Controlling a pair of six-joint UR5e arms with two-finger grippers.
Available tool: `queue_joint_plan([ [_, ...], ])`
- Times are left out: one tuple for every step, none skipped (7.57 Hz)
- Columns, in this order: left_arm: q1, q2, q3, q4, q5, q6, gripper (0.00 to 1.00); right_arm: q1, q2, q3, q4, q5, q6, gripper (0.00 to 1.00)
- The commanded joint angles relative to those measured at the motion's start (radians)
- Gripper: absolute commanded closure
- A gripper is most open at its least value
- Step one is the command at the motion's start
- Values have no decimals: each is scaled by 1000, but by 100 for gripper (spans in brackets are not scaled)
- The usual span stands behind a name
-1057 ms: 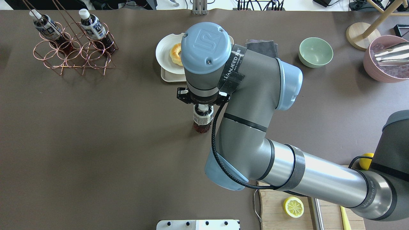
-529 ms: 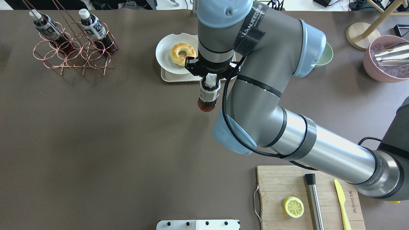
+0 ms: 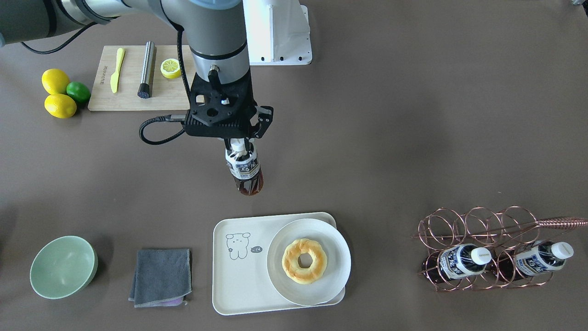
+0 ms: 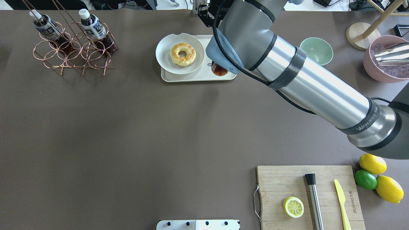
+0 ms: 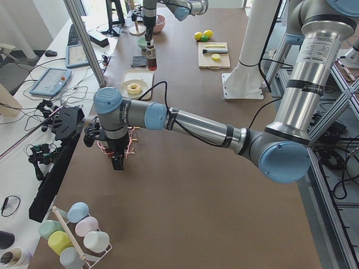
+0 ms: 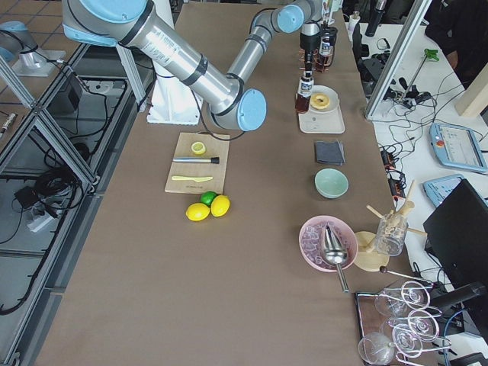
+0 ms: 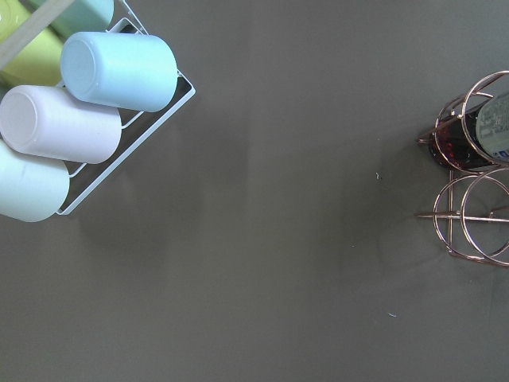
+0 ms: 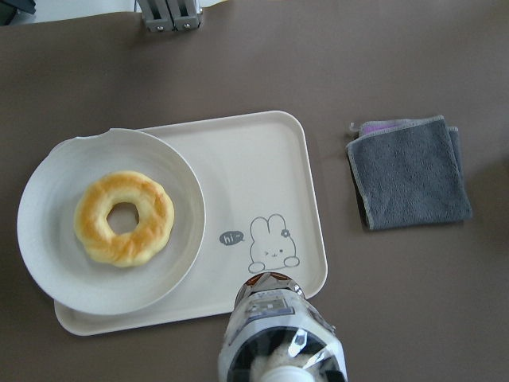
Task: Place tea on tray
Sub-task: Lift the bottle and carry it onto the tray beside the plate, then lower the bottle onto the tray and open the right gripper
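My right gripper has a spot to aim for. It will put the tea bottle down on the cream tray (image 3: 235, 272) (image 8: 268, 192) just past the cartoon drawing, beside the white plate.
My right gripper (image 3: 239, 148) is shut on the neck of a tea bottle (image 3: 244, 171), which hangs upright from it. In the overhead view the bottle's dark base (image 4: 219, 69) shows over the right end of the cream tray (image 4: 191, 77). In the right wrist view the bottle (image 8: 278, 322) stands over the tray's (image 8: 262, 167) near edge by the cartoon drawing. It hangs in the air above the tray. Two more tea bottles (image 3: 459, 261) lie in a copper wire rack (image 3: 477, 230). My left gripper (image 5: 116, 162) shows only in the exterior left view, near the rack; I cannot tell its state.
A round white plate (image 3: 337, 269) with a doughnut (image 3: 304, 260) fills the tray's other half. A grey cloth (image 3: 161, 276) and a green bowl (image 3: 63, 266) lie beside the tray. A cutting board (image 4: 278, 185), lemons and a pink bowl (image 4: 380, 75) are on the robot's right.
My right arm has carried the bottle away from the robot, from the middle of the table to over the tray's right end. The rack and its two bottles have not moved.
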Motion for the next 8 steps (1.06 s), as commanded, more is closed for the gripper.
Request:
queue_joint_plan([
  [1,-13,8,0,1,-6,2,77,64,-277,189,19,-61,100],
  [1,-19,19,0,0,-6,2,82,64,-332,246,18,-72,100],
  [1,-19,20,0,0,-4,2,80,64,-351,249,13,-72,100],
  [1,-21,22,0,0,-3,2,79,66,-353,254,13,-71,100],
  [1,-39,45,0,0,-1,2,74,67,-353,256,13,-71,100],
  [1,-41,52,0,0,2,2,57,67,-351,257,10,-66,100],
  [1,-41,51,0,0,2,2,44,63,-353,285,7,-60,100],
  [1,-41,52,0,0,2,2,30,57,-377,342,-4,-54,100],
])
